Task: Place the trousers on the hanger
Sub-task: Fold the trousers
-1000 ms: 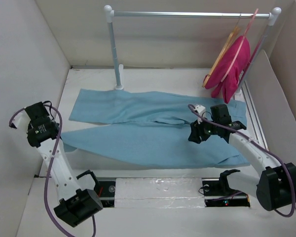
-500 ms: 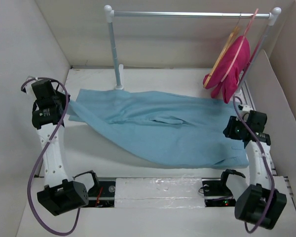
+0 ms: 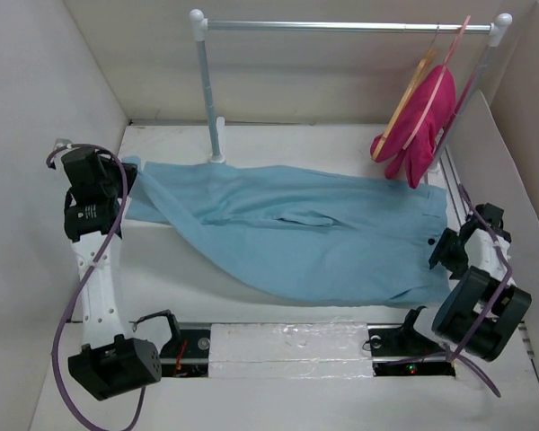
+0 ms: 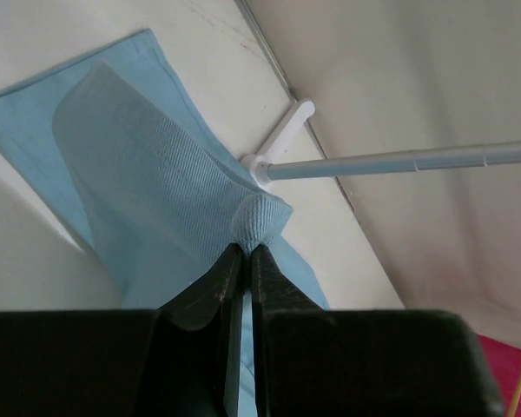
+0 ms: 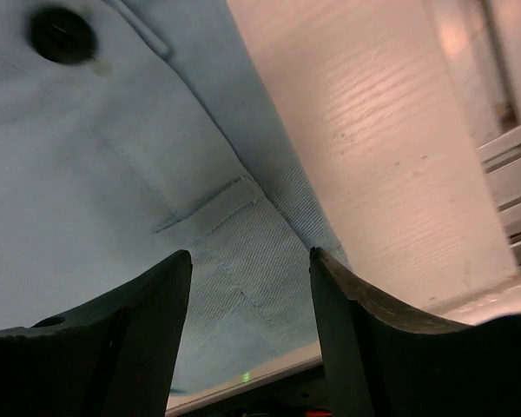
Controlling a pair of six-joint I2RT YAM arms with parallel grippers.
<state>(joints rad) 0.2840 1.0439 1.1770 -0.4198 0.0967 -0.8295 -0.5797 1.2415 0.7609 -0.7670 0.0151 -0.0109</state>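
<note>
The waistband end of the trousers is still spread wide beside the folded leg, so my right gripper needs to pinch the waistband's near corner (image 3: 438,289) and fold it over to the trousers' far edge.
The sky-blue trousers (image 3: 314,238) lie across the table with one leg raised over the other. My left gripper (image 3: 124,180) is shut on the end of a leg and holds it high above the table at the far left; the left wrist view shows the fabric (image 4: 148,174) pinched at my left gripper's (image 4: 245,248) tips. My right gripper (image 3: 442,251) is open and empty over the waistband at the right edge. In the right wrist view my right gripper (image 5: 252,256) hovers over the trousers (image 5: 113,174) near a dark button (image 5: 62,35). The tan wooden hanger (image 3: 411,90) hangs on the rail at the back right.
A clothes rack with a metal rail (image 3: 341,27) and a left post (image 3: 208,99) stands at the back. A pink hanger with a magenta garment (image 3: 424,121) hangs beside the wooden one. White walls enclose the table on three sides. The rack's left post (image 4: 391,160) shows ahead of the left gripper.
My left gripper carried the leg end back and to the right, bringing that leg over the other. My right arm drew away from the trousers' middle to the waistband at the right edge.
</note>
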